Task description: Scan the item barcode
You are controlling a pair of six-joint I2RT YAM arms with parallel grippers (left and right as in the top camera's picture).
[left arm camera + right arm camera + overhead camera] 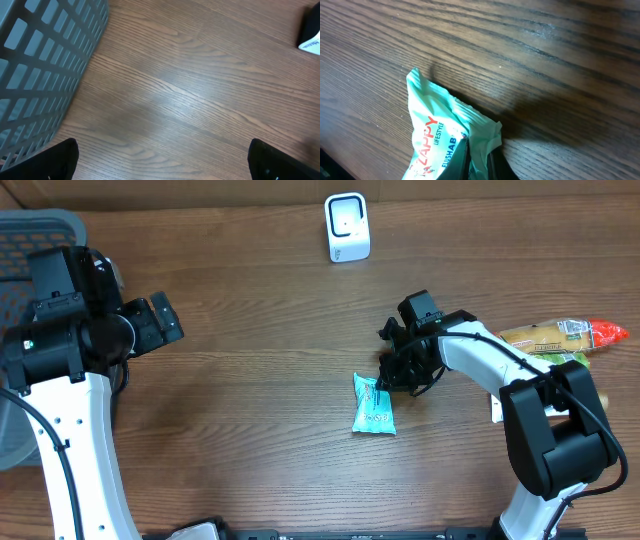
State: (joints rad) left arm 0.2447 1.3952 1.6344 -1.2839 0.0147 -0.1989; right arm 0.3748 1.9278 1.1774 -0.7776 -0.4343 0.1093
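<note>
The teal wipes packet will go from my right gripper down onto the bare wood (pixel 426 369) beside the yellow snack packet.
A teal wipes packet (pixel 373 406) with red and blue print lies flat on the wooden table, right of centre. My right gripper (pixel 386 380) is at its upper right corner. In the right wrist view the packet (pixel 432 130) fills the lower left, and my right gripper (pixel 477 152) is shut on its crimped edge, with the foil pinched between the dark fingers (pixel 496 162). The white barcode scanner (pixel 347 227) stands at the far edge of the table. My left gripper (pixel 165 320) hovers at the far left, open (pixel 162 160) over bare wood.
A grey mesh basket (pixel 30 240) sits at the far left beside the left arm, its wall (pixel 40 65) close to the left gripper. Yellow, red and green snack packets (pixel 560 335) lie at the right edge behind the right arm.
</note>
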